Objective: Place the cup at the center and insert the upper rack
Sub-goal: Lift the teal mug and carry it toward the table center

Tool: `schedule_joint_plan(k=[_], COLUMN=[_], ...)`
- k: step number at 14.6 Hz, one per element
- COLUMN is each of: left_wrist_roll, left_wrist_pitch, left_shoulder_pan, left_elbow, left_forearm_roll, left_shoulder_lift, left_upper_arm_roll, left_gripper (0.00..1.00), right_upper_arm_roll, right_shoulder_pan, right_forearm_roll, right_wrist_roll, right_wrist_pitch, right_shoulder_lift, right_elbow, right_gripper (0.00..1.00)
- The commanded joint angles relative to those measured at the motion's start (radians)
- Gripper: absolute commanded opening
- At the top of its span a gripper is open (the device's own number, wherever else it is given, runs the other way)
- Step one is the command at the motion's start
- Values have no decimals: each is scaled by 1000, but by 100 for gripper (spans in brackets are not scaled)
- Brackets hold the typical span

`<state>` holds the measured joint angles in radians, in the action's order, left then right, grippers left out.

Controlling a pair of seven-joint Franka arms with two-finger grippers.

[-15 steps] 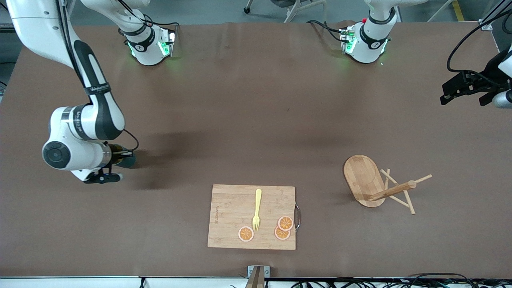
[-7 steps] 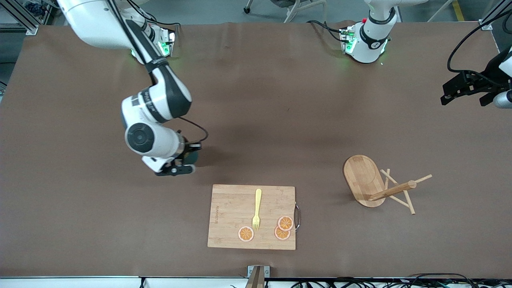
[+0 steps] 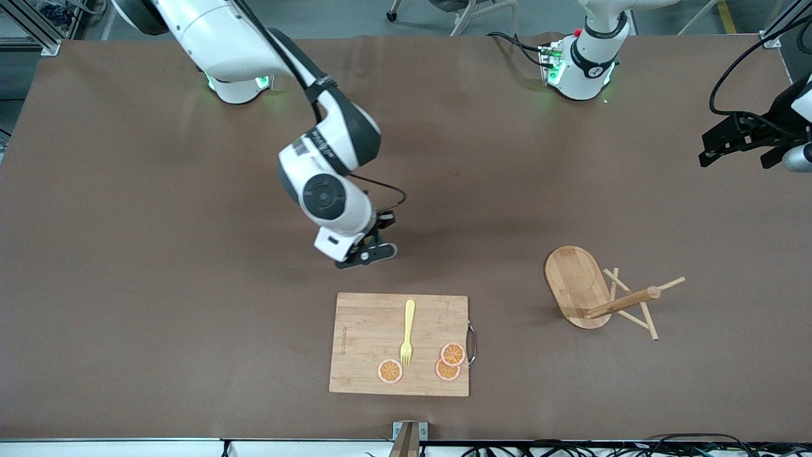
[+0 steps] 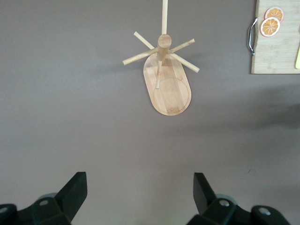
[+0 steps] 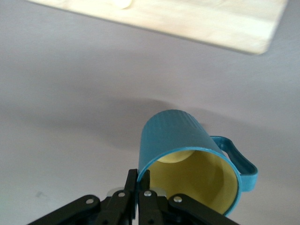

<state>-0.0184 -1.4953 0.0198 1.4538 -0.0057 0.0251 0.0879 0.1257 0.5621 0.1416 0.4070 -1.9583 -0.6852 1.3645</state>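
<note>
My right gripper is going to let go of the teal cup on bare table [image 3: 443, 223] between the cutting board and my base, toward the board's handle end.
The teal cup [image 5: 176, 131], mustard-yellow inside, hangs tilted with my right gripper [image 5: 139, 180] shut on its rim. In the front view the right gripper [image 3: 374, 247] is over bare table at the middle, just past the cutting board's edge, and its wrist hides the cup. The bamboo upper rack [image 3: 574, 285] stands upright on its flat oval base toward the left arm's end, with its post [image 3: 622, 303] pointing up. It also shows in the left wrist view as the rack [image 4: 167, 84]. My left gripper [image 3: 739, 152] waits open and empty, high over that end, its fingers [image 4: 77, 192] wide apart.
A rectangular bamboo cutting board [image 3: 361, 343] lies nearer to the front camera than the right gripper. On it lie a yellow fork [image 3: 407, 333] and three orange slices [image 3: 451, 354]. Its metal handle [image 3: 471, 343] faces the rack.
The right arm has swung from the right arm's end of the table to the middle, carrying the cup. The left arm and the rack have not moved.
</note>
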Motion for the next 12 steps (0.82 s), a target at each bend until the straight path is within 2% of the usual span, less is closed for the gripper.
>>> schedule_joint_plan(k=[1, 6, 10, 12], left_wrist_roll=[-9, -9, -9, -9], left_wrist_pitch=[-3, -3, -3, -3], left_shoulder_pan=[2, 3, 3, 6], left_elbow=[-3, -3, -3, -4], left_forearm_roll=[6, 6, 6, 6], left_shoulder_lift=[-7, -7, -7, -7], left_upper_arm_roll=[4, 4, 4, 4], left_gripper=[100, 100, 100, 100], right_upper_arm_roll=[-12, -20, -34, -43], right_shoulder_pan=[65, 183, 220, 223], right_forearm_roll=[16, 12, 12, 13], right_wrist_roll=[119, 185, 240, 335], right_wrist_pitch=[13, 1, -82, -88], right_shoulder_lift=[-69, -195, -227, -231], right_elbow=[-128, -280, -280, -282], right_gripper=[0, 0, 0, 0])
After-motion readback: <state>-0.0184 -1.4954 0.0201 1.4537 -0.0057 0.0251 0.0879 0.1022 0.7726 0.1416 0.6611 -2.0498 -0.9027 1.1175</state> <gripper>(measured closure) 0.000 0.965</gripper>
